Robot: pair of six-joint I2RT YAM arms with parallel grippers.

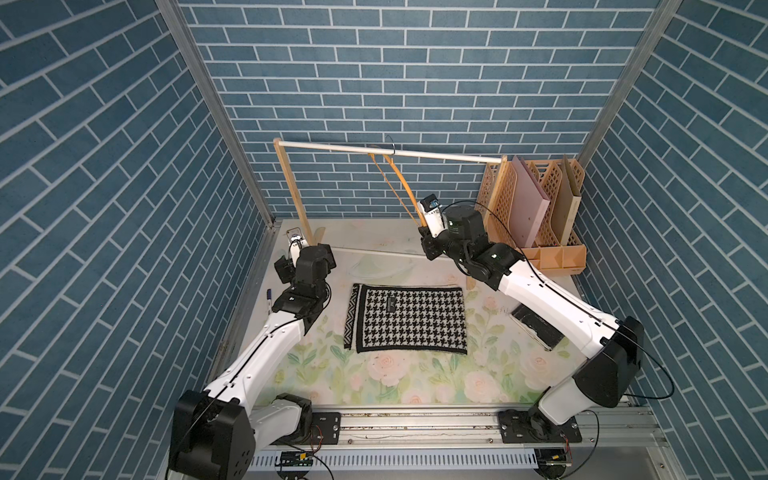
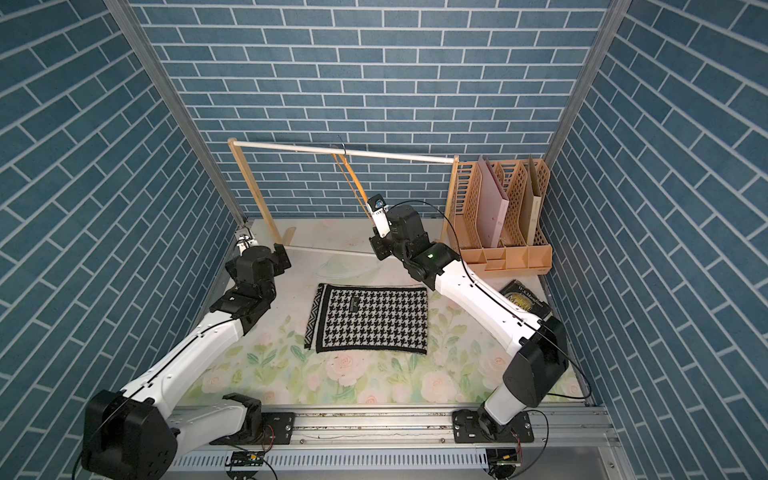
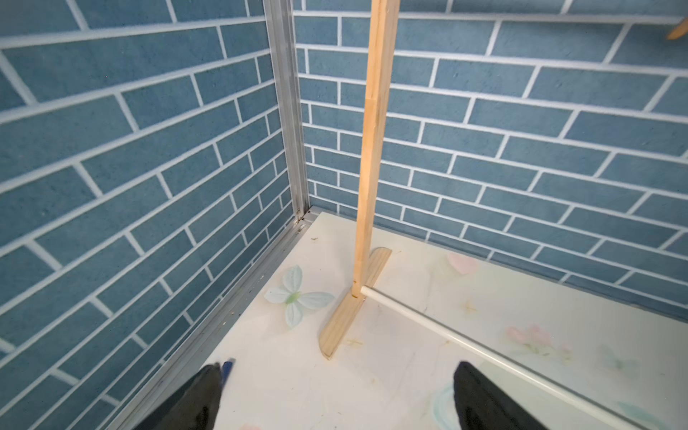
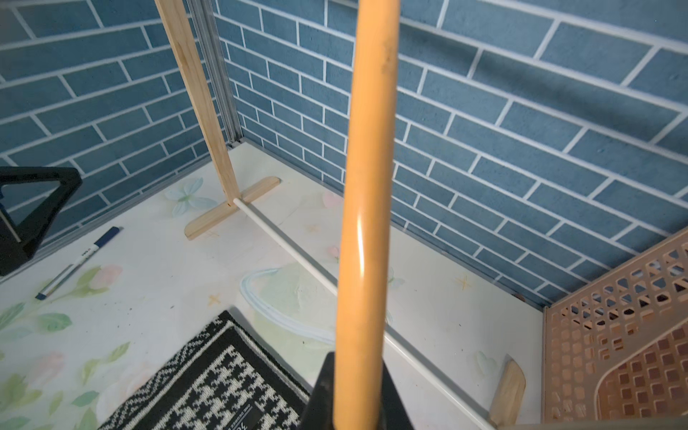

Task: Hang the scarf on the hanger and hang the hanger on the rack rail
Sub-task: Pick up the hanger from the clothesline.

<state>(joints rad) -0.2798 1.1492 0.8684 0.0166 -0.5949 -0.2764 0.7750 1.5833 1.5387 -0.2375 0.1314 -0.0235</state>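
Note:
The robot's left gripper needs to next go to the hanger's middle [image 1: 389, 157] just below its metal hook and close there, because the right gripper holds the hanger's lower end.
The scarf [image 1: 409, 320] [image 2: 372, 320] lies flat and folded in the middle of the floral table, zigzag end to the left; its corner [image 4: 208, 387] shows in the right wrist view. The orange-tan hanger [image 1: 400, 187] [image 2: 352, 183] hooks over the pale rack rail and slants down toward the front right. My right gripper [image 1: 424, 237] [image 4: 357, 409] is shut on the hanger's lower end [image 4: 366, 186], behind the scarf's right part. My left gripper [image 3: 335, 394] is open with nothing in it, near the back-left corner by the rack's foot, left of the scarf.
The pale wooden rack [image 1: 390, 151] spans the back, with a post and foot [image 3: 366, 186] and a low white rod [image 4: 290, 253]. A tan file organiser [image 1: 536, 216] stands at the back right, a dark book [image 2: 525, 305] lies in front of it, and a pen [image 4: 80, 260] lies at the left wall.

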